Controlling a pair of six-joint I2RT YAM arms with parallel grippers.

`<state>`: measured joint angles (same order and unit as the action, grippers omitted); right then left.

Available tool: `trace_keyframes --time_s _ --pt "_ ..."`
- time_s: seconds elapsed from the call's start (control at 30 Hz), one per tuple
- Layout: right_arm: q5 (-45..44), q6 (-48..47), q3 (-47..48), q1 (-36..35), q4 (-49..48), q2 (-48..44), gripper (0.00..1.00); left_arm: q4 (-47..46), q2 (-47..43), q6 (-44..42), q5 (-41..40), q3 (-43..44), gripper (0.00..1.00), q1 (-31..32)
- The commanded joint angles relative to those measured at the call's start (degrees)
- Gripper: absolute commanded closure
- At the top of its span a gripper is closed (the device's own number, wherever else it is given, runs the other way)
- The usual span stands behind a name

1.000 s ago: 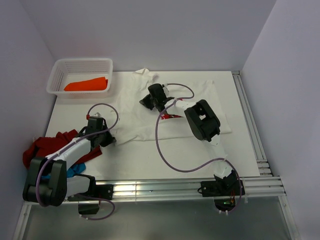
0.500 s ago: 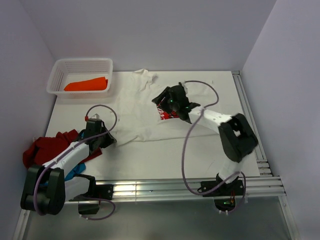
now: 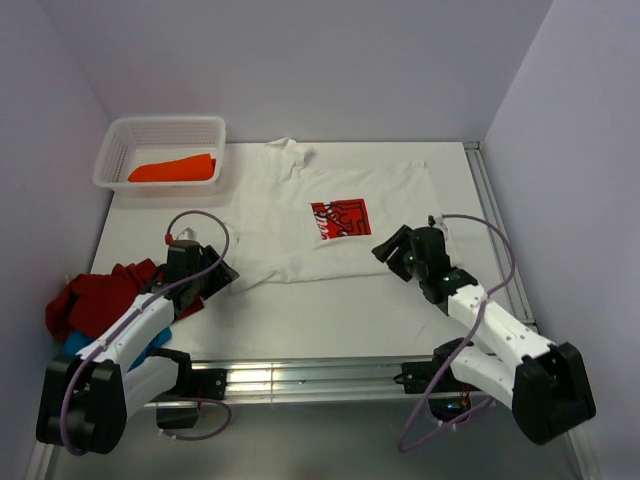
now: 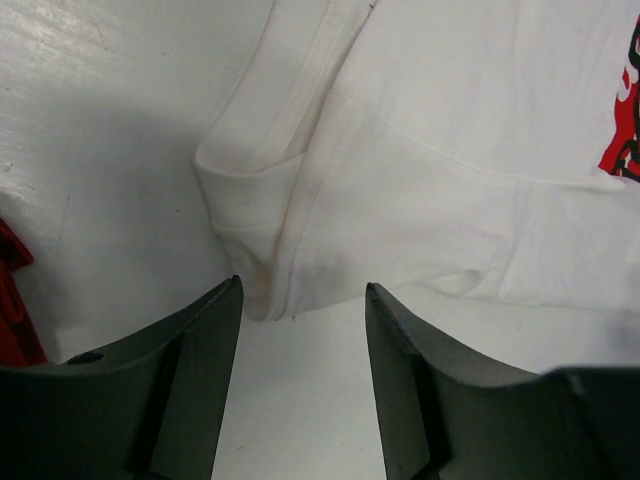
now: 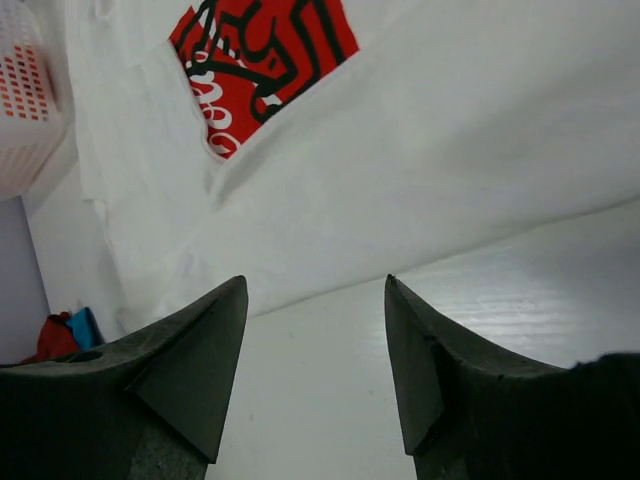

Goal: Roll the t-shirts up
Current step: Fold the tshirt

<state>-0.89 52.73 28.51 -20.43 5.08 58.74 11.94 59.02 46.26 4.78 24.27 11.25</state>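
Note:
My left gripper is facing the white t-shirt's near edge, which slants away from the front rail, so it should pinch its folded corner [image 4: 264, 300] and pull it straight together with my right gripper.
A white t-shirt [image 3: 330, 225] with a red square print [image 3: 340, 218] lies spread flat on the table. My left gripper [image 3: 222, 273] stands open just above the shirt's folded near-left corner [image 4: 255, 240], with the corner showing between its fingertips [image 4: 200, 380]. At the shirt's near-right hem [image 5: 450, 170] my right gripper [image 3: 388, 250] is open and holds nothing. An orange t-shirt [image 3: 172, 169] lies in the white basket [image 3: 115, 140]. A dark red t-shirt [image 3: 95, 298] and a blue one [image 3: 75, 345] are heaped at the left edge.
The basket stands at the back left corner. Metal rails run along the table's front edge [image 3: 340, 375] and right side [image 3: 498, 240]. Purple cables loop off both arms. Walls close in the back and sides.
Both grippers have opened and let go of the white shirt. The right arm has drawn back from the shirt's middle to its near-right hem, so the print shows. The left arm barely moved.

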Motion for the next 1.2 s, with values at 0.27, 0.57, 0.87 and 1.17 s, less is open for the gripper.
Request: trace_keyframes --time_s 0.27,0.57,0.87,1.17 --pt "-7.29 0.62 -7.68 14.53 14.25 -14.36 0.30 0.53 -0.23 2.69 2.69 0.16 0.28 1.23" --pt "-1.14 1.23 -8.30 28.24 5.30 -2.78 0.31 -0.08 3.46 2.17 2.43 1.31 0.29 1.85" --pt "-2.98 9.58 -6.10 29.30 -0.68 9.27 0.37 -1.22 7.85 1.12 0.50 1.83 0.33 1.85" --pt "-5.71 13.98 -4.70 29.30 -2.44 15.79 0.54 -1.40 11.99 0.50 -2.93 2.80 0.38 1.85"
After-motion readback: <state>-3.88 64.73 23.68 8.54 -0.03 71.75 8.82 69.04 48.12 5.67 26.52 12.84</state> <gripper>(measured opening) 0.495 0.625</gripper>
